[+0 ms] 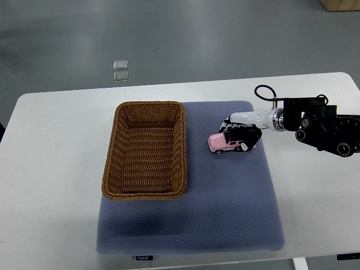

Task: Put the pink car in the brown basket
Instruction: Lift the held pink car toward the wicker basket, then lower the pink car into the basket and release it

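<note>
The pink car will leave my right gripper on the middle of the brown basket's woven bottom (149, 146).
The pink toy car (221, 143) sits on the blue-grey mat (225, 197), to the right of the brown wicker basket (145, 149). My right hand (241, 135) reaches in from the right edge and its fingers are curled around the rear of the car. The car's front points left towards the basket. The basket is empty and lies on the mat's left part. No left arm shows.
The mat lies on a white table (50, 169). Two small clear squares (120, 71) lie on the grey floor beyond the table's far edge. A wooden corner (343, 4) shows at the top right.
</note>
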You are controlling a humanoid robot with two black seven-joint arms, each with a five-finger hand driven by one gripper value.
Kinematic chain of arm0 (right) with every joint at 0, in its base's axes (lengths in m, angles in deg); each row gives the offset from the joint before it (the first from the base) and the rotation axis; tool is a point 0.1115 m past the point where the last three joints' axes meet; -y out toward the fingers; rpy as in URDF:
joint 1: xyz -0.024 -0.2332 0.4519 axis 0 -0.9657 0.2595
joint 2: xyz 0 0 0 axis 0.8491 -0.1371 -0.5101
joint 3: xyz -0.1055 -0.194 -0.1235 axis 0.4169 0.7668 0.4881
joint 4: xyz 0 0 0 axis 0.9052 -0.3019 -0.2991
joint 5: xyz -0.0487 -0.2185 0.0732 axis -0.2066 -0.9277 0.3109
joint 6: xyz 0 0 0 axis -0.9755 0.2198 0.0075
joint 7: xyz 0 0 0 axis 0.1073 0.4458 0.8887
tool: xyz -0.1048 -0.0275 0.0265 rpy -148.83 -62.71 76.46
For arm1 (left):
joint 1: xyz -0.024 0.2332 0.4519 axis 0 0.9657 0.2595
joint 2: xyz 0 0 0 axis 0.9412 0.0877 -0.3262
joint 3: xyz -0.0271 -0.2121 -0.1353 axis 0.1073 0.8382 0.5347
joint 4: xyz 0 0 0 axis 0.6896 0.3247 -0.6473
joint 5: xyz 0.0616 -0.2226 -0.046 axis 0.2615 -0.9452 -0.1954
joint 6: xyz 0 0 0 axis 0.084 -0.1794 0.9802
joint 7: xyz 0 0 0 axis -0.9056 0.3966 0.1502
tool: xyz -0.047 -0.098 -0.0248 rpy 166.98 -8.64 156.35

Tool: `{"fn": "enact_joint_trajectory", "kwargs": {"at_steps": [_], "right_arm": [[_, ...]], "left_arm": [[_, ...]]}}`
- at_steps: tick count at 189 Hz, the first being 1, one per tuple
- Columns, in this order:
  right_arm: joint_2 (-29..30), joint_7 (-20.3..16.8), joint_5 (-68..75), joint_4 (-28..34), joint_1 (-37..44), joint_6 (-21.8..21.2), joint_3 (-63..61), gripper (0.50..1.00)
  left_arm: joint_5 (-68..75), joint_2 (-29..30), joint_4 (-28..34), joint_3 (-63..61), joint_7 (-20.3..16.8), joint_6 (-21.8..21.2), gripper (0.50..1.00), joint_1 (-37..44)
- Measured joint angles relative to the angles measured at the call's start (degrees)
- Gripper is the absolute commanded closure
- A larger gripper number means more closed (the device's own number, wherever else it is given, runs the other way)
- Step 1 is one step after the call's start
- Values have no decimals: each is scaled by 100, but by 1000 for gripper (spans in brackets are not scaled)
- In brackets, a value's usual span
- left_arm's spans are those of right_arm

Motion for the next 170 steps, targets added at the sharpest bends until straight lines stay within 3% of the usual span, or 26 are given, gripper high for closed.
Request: {"fn": "enact_joint_trajectory", "kwargs": {"at_steps": [116,140,170], "right_arm": [[-685,39,93,421,886,-68,-68,1000],[-502,50,203,505,1049,-47,-128,1000],[181,55,456,438,1127,-12,-190,1000]], "left_arm": [[0,0,31,2,0,0,500,0],[0,0,18,-6,0,0,500,0],[0,0,-5,-8,0,0,500,0]]}}
